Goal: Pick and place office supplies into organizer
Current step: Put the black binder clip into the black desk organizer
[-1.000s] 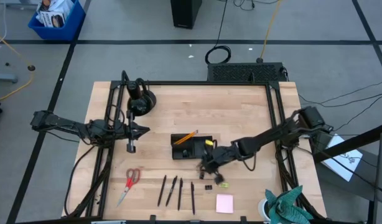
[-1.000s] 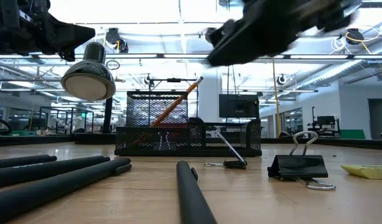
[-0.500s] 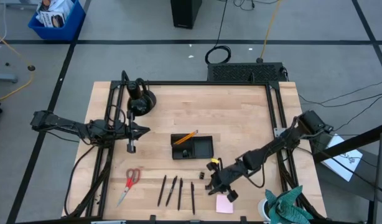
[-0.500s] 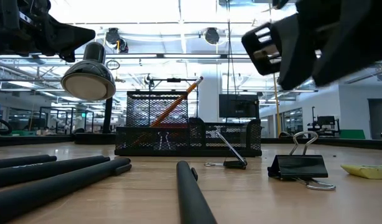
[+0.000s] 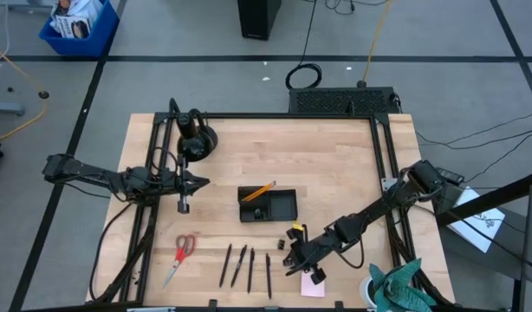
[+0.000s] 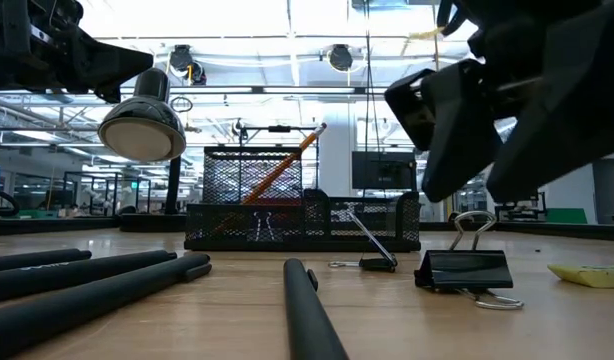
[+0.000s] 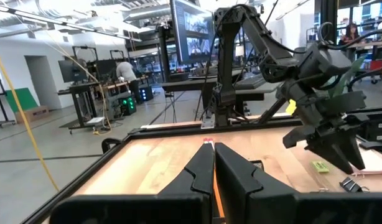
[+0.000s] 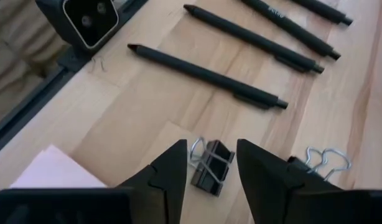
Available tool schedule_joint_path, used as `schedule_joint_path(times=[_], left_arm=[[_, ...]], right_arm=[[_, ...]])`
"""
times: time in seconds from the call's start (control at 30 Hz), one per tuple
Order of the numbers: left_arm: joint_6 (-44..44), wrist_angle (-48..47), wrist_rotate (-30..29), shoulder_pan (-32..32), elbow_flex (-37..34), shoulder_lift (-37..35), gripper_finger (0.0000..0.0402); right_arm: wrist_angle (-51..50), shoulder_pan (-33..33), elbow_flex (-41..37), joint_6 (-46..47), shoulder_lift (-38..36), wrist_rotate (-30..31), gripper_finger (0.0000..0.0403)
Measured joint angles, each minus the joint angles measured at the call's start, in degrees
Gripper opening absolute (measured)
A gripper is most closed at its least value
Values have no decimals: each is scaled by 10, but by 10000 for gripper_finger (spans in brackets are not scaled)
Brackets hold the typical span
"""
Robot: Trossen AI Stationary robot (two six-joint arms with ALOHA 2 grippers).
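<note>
The robot's right gripper will next move to the second clip (image 5: 281, 244) (image 8: 303, 165), which is nearer the organizer and beyond the clip between its fingers, and close there.
The organizer (image 5: 268, 204) is a black mesh tray at mid-table with an orange pencil (image 5: 262, 189) leaning in it. My right gripper (image 8: 209, 180) hangs open low over the table near the front edge. Its fingers stand on either side of a small black clip (image 8: 211, 163), and I cannot tell whether they touch it. A second clip (image 8: 306, 163) lies beside it. Several black pens (image 5: 247, 267), the red-handled scissors (image 5: 181, 256) and the pink notepad (image 5: 314, 286) lie flat along the near edge. A yellow-green piece (image 6: 592, 275) lies to the right. My left gripper (image 5: 201, 180) waits shut at the table's left.
A round black domed lamp (image 5: 197, 139) stands at the far left, near my left arm. The low camera (image 8: 85, 18) sits on the table's near rail close to my right gripper. A teal cloth (image 5: 396, 286) lies at the near right corner. Bare wood lies behind the organizer.
My right gripper has swung from beside the organizer toward the table's near edge and come down over the clips. Its fingers stand wider apart than before. In the low view the nearer black clip has shifted slightly toward the table's left.
</note>
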Motion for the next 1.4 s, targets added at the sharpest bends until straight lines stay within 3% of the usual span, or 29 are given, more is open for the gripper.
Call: schedule_joint_path(times=[0.73, 0.93, 1.13, 1.2, 1.4], left_arm=[[-2, -2, 0, 0, 0, 0, 21], [-2, -4, 0, 0, 0, 0, 21], [-2, -4, 0, 0, 0, 0, 21], [2, -5, 0, 0, 0, 0, 21], [6, -18, 0, 0, 0, 0, 21]], right_arm=[[50, 8, -16, 28, 0, 0, 128], [53, -4, -17, -20, 5, 3, 128], [40, -41, -17, -78, -36, 0, 128], [21, -58, -17, -103, -52, -27, 128], [-27, -138, -16, -121, -60, -202, 128]])
